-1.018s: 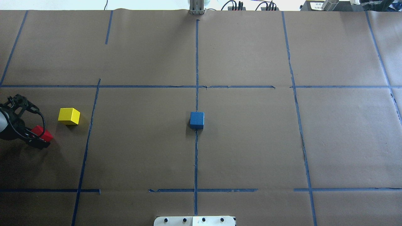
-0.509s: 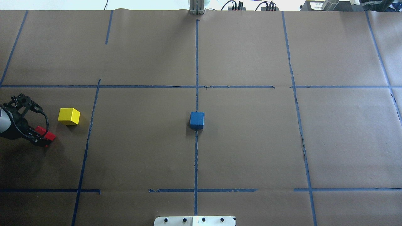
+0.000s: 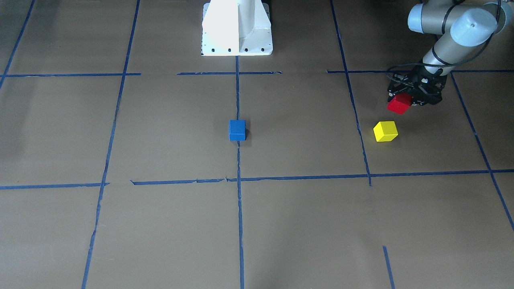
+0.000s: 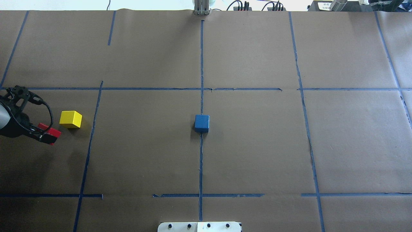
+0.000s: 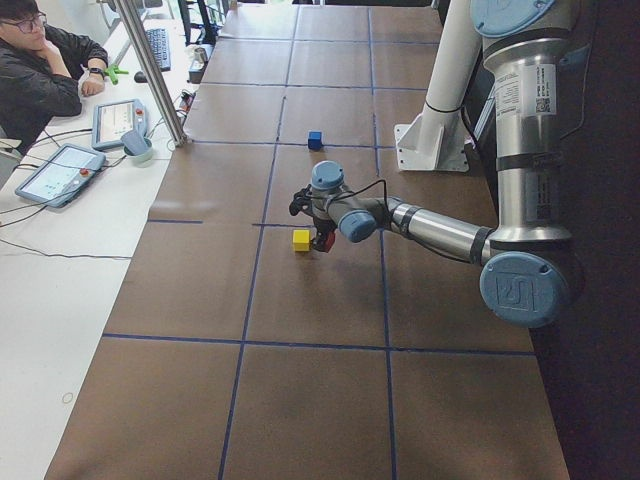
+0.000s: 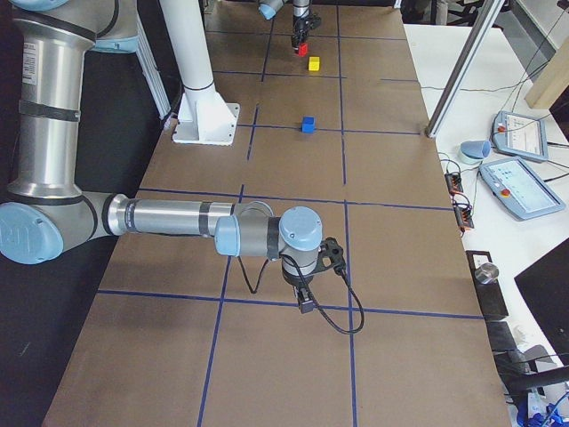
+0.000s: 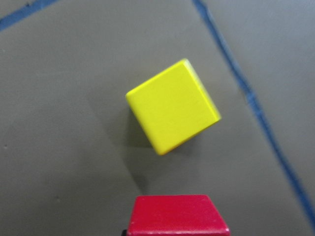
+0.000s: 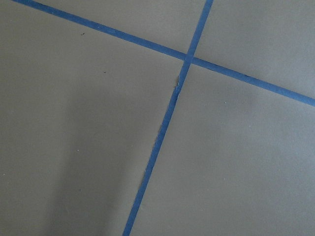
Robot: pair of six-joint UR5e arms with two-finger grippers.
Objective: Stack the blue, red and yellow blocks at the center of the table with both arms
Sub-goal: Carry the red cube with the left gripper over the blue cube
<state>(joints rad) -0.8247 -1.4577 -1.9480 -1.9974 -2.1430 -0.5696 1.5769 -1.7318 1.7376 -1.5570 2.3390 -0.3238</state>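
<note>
Next, my left gripper lets go of the red block on top of the blue block (image 3: 237,124) at the centre tape line. The red block is now close beside the yellow block.
The blue block (image 4: 201,123) sits on the centre tape line, also seen in the front view (image 3: 237,130). The yellow block (image 4: 70,119) rests on the table at the far left. My left gripper (image 4: 48,136) is shut on the red block (image 4: 51,133) and holds it just off the table, close beside the yellow block (image 3: 385,131). The left wrist view shows the red block (image 7: 178,215) at the bottom edge and the yellow block (image 7: 172,113) beyond it. My right gripper (image 6: 305,302) shows only in the exterior right view, over bare table, and I cannot tell whether it is open or shut.
Brown paper with blue tape lines (image 4: 201,64) covers the table. The robot's white base (image 3: 237,28) stands at the near edge. An operator (image 5: 40,70) sits past the far edge with tablets (image 5: 60,172) and a metal post (image 5: 150,70).
My left gripper has shifted a little right and toward the far side with the red block in it, nearer the yellow block. The blue and yellow blocks have not moved.
</note>
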